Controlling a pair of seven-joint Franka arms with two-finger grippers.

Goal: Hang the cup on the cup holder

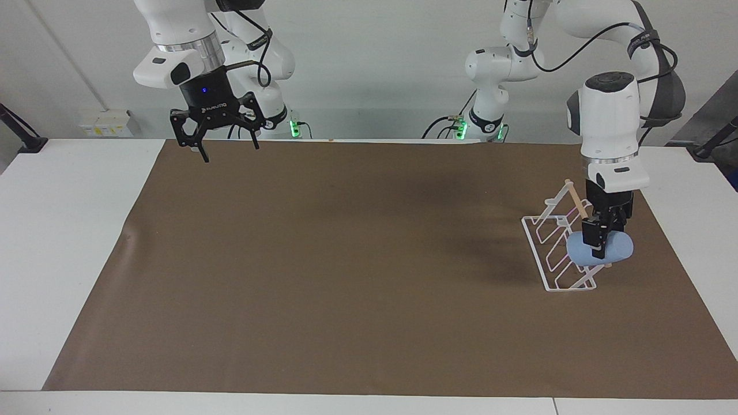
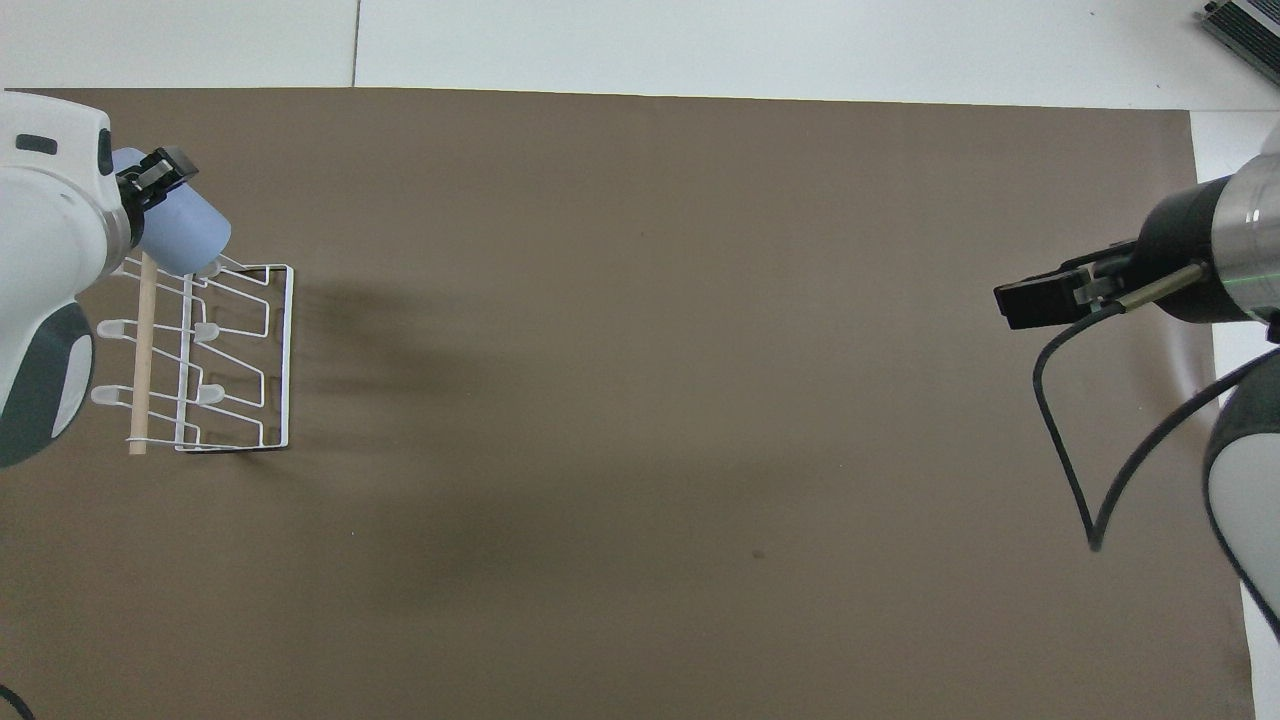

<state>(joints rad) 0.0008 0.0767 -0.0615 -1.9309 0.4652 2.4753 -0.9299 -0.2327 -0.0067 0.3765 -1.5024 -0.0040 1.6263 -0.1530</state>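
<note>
Next, I release the light-blue cup with my left gripper on the cup holder's farthest peg (image 2: 238, 289), on the cup holder's side facing my right gripper.
The light-blue cup (image 1: 612, 249) lies on its side in my left gripper (image 1: 596, 238), which is shut on it. It sits low against the end of the white wire cup holder (image 1: 554, 246) that is farthest from the robots, beside the wooden rod (image 1: 576, 203). I cannot tell whether a prong is inside the cup. In the overhead view the cup (image 2: 188, 234) and left gripper (image 2: 152, 178) are over the holder's (image 2: 238, 350) farthest prong. My right gripper (image 1: 229, 148) is open and empty, raised over the mat's corner at the right arm's end.
A brown mat (image 1: 346, 259) covers most of the white table (image 1: 69, 230). The right gripper (image 2: 1040, 298) shows at the edge of the overhead view with a black cable (image 2: 1060, 440) looping below it.
</note>
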